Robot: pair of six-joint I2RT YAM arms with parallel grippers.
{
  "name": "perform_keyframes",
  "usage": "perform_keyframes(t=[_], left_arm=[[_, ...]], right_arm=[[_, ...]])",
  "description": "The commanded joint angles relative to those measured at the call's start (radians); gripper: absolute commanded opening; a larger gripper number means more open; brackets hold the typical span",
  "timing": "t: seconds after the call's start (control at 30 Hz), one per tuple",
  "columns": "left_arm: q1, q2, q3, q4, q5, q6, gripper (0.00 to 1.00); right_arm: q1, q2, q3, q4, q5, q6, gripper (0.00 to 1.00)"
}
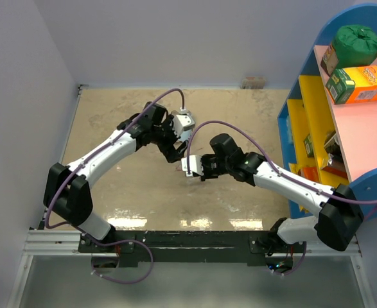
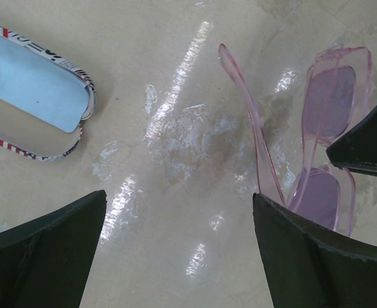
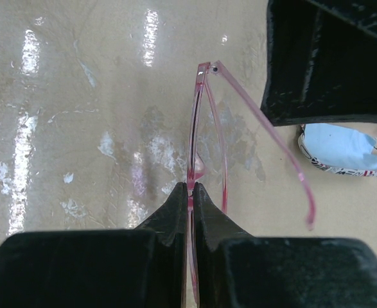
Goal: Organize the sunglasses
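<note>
Next, I let go of the sunglasses with my right gripper on the bare table [image 1: 190, 198] [image 3: 70, 194] just behind the middle glare near the front edge.
The sunglasses [image 3: 204, 122] are pink and see-through, standing on edge over the beige table, with my right gripper [image 3: 190, 186] shut on the front frame near the bridge. In the right wrist view, one arm [image 3: 265, 131] of the sunglasses is swung out to the right. In the left wrist view the sunglasses [image 2: 329, 102] sit at the right, their open arm [image 2: 249, 115] running down to my right finger. My left gripper [image 2: 178, 196] is open with only bare table between its fingers, just left of the sunglasses. From above, both grippers [image 1: 175, 154] [image 1: 189, 168] meet at the table's middle.
A flag-print case [image 2: 80, 77] lies open at the left wrist view's upper left, a light blue cloth [image 2: 34, 83] inside it. A blue, yellow and pink shelf [image 1: 304, 109] stands at the right, holding a green bag [image 1: 358, 40] and an orange box [image 1: 361, 85].
</note>
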Motion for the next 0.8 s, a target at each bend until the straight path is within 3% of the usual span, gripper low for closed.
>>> perform_keyframes(t=[0.0, 0.53, 0.77], left_arm=[[-0.024, 0.0, 0.032, -0.026, 0.061, 0.031, 1.0], [-0.088, 0.029, 0.06, -0.107, 0.109, 0.091, 1.0], [-0.08, -0.016, 0.081, -0.07, 0.017, 0.06, 1.0]], right_arm=[[-0.001, -0.033, 0.005, 0.027, -0.022, -0.004, 0.0], [0.001, -0.039, 0.002, 0.031, -0.013, -0.005, 0.0], [0.001, -0.046, -0.001, 0.031, -0.006, -0.005, 0.0]])
